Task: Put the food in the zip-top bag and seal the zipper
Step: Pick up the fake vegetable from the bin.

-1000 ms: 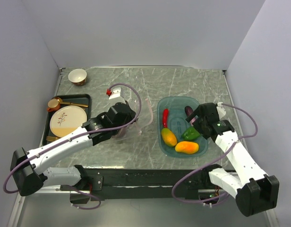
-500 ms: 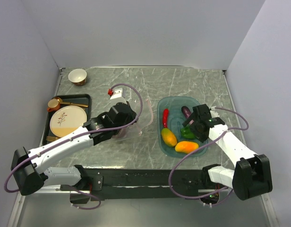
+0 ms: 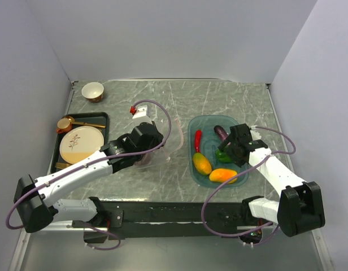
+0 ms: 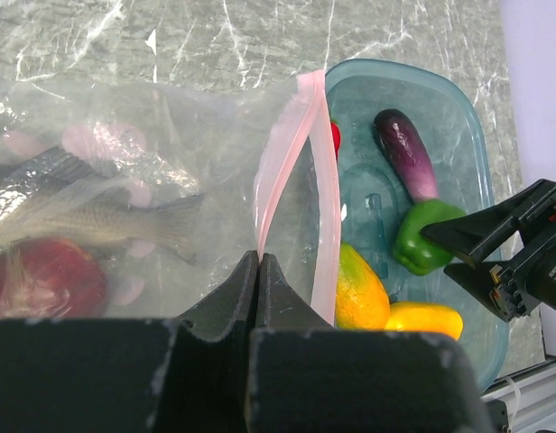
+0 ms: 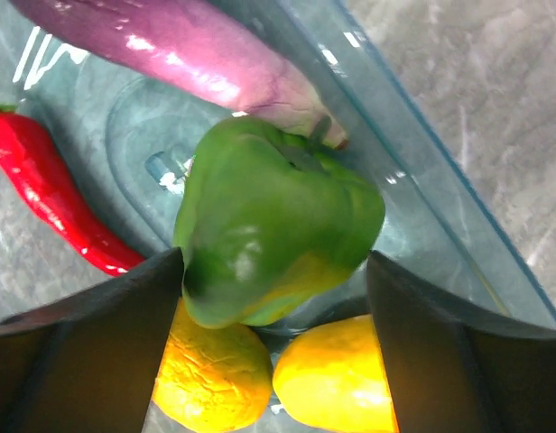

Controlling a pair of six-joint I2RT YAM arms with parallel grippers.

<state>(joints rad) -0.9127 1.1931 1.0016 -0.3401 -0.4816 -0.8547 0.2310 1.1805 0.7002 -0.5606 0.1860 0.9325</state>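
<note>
The green pepper sits at a slant between my right gripper's fingers, with the fingertips near its lower end, so I should open, straighten up and take the pepper around its middle (image 5: 280, 215).
My left gripper (image 4: 258, 262) is shut on the pale pink zipper (image 4: 291, 135) at the mouth of the clear zip-top bag (image 4: 161, 162), left of the teal tray; it also shows in the top view (image 3: 154, 157). A dark red apple (image 4: 43, 275) lies inside the bag. My right gripper (image 5: 273, 271) is open with its fingers on both sides of the green pepper (image 5: 278, 225) in the teal tray (image 3: 211, 117). The left finger touches the pepper; the right one stands apart. Also in the tray are a purple eggplant (image 5: 170, 45), a red chili (image 5: 52, 198) and two mangoes (image 5: 210, 379) (image 5: 337, 379).
A black tray (image 3: 100, 116) at the left holds a cream patterned plate (image 3: 82, 144) and a copper cup (image 3: 64, 124). A small bowl (image 3: 92, 91) stands at the back left. Grey walls close in the table on three sides.
My right gripper has moved left and down into the tray and now straddles the green pepper. My left gripper has stayed shut on the zipper.
</note>
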